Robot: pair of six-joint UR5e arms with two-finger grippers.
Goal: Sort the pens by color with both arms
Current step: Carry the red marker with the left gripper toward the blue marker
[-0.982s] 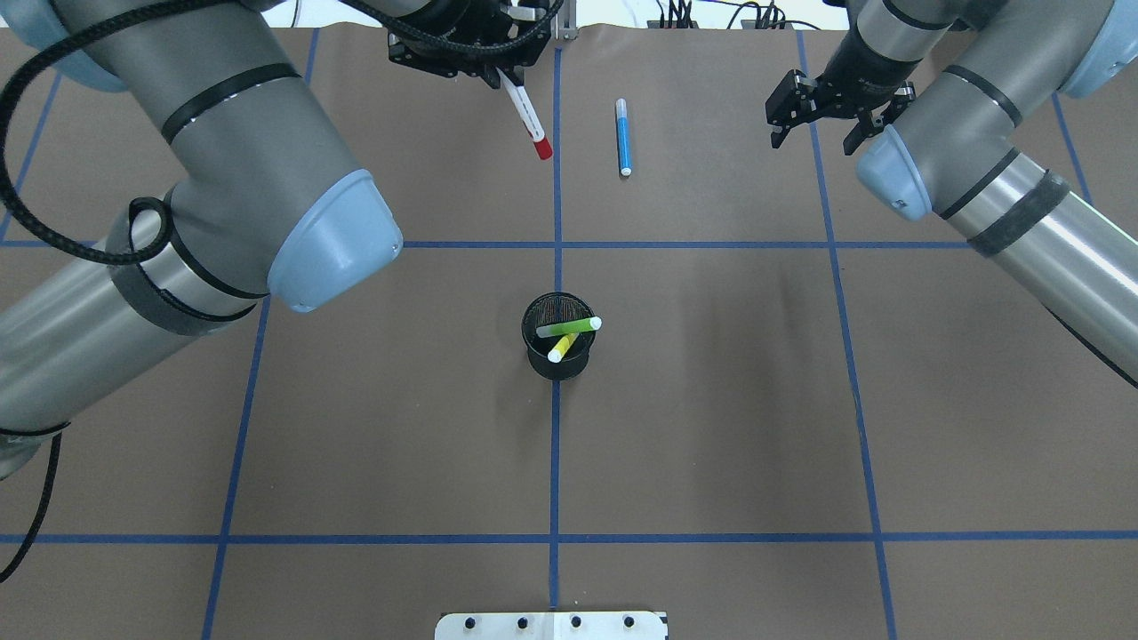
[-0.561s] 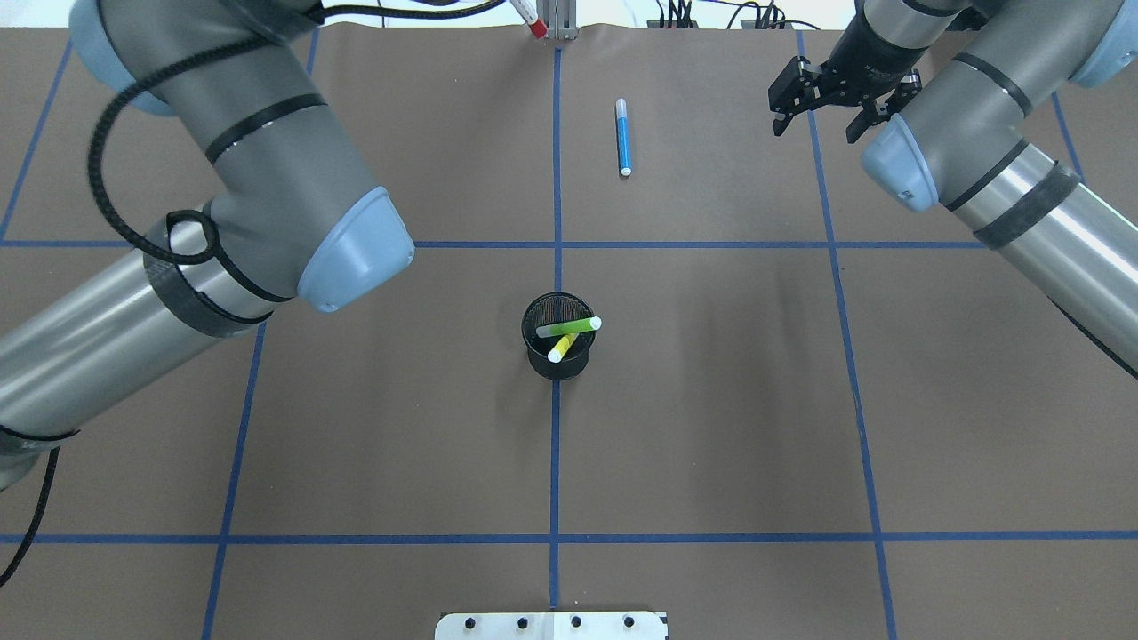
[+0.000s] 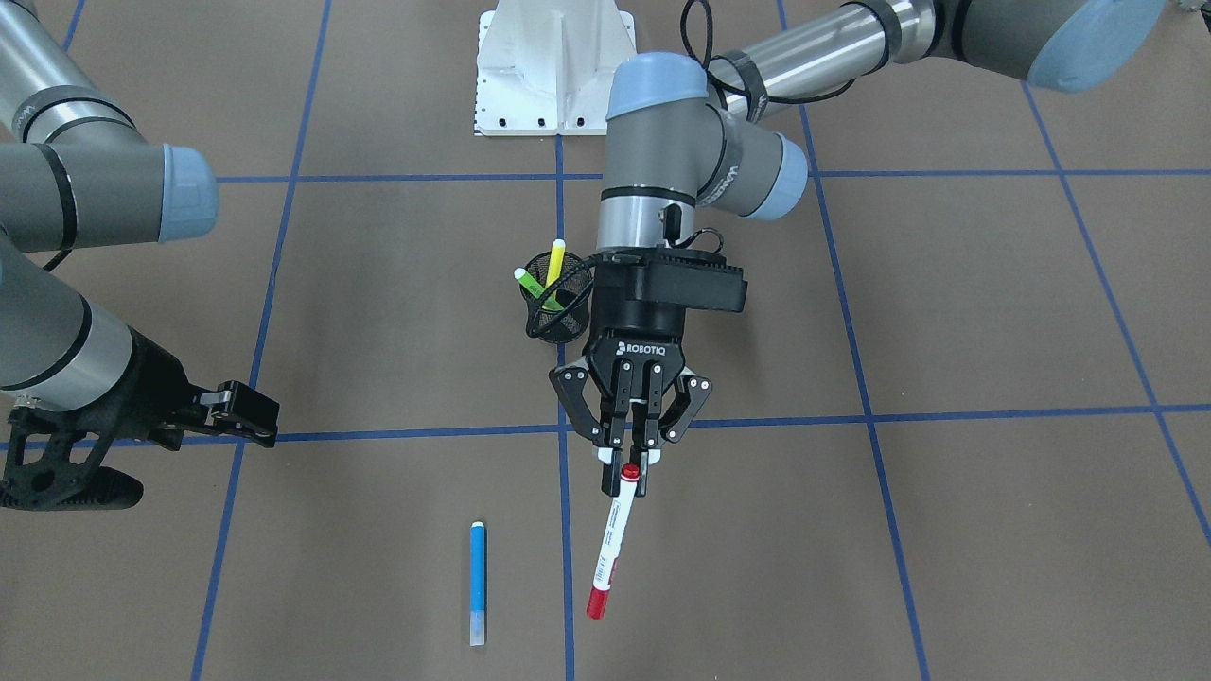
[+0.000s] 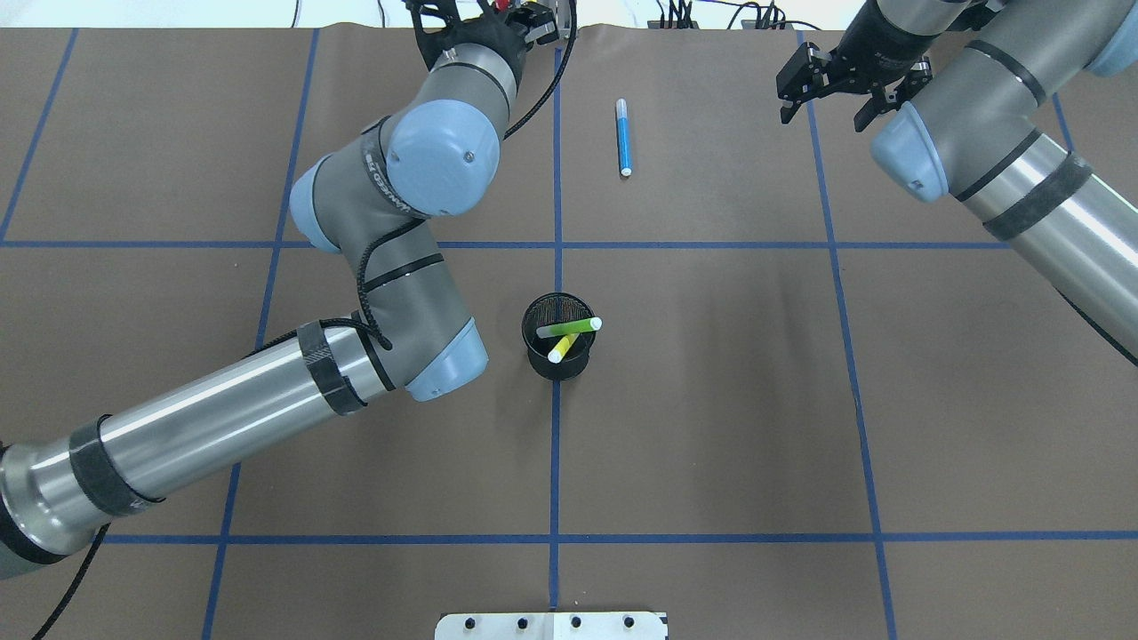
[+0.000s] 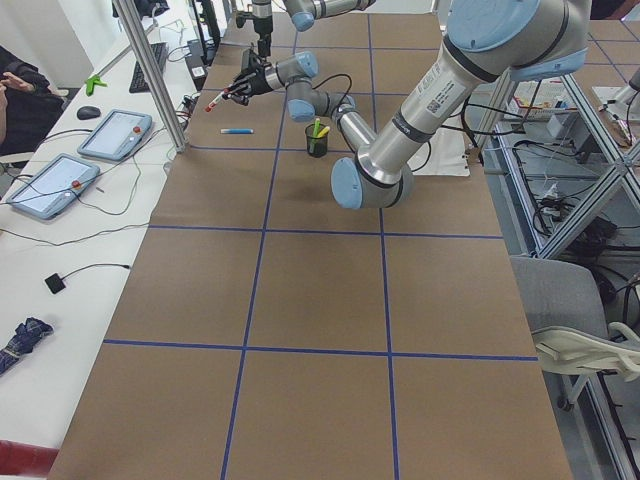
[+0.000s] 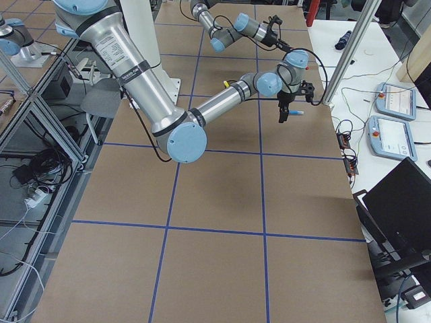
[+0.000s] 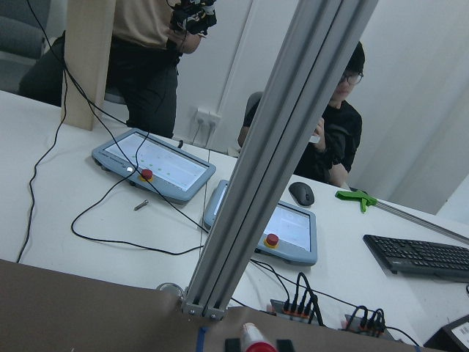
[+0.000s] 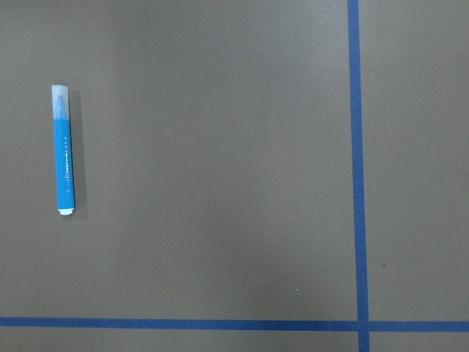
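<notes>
The robot's left gripper should release the red pen on the brown paper (image 3: pixel 519 550) between the blue pen and the blue tape line.
My left gripper (image 3: pixel 629 470) is shut on the top end of the red pen (image 3: pixel 607 549), whose white label and red cap slant out over the table's far side. In the overhead view only that gripper's back shows, at the top edge. The blue pen (image 4: pixel 623 138) lies flat on the brown paper, also seen as the blue pen (image 8: pixel 64 150) in the right wrist view. Right of it my right gripper (image 4: pixel 822 107) hovers open and holds nothing. A green pen (image 4: pixel 569 327) and a yellow pen (image 4: pixel 560 348) stand tilted in the black mesh cup (image 4: pixel 557 360) at the table's middle.
Blue tape lines divide the brown paper. An aluminium post (image 7: pixel 271 161) rises at the far edge close to my left gripper, with tablets, cables and two people beyond it. The white base mount (image 4: pixel 551 625) sits at the near edge.
My left arm has swung its elbow inward and carried the red pen up toward the far edge, out of the overhead view's top. The right gripper has drifted slightly farther away.
</notes>
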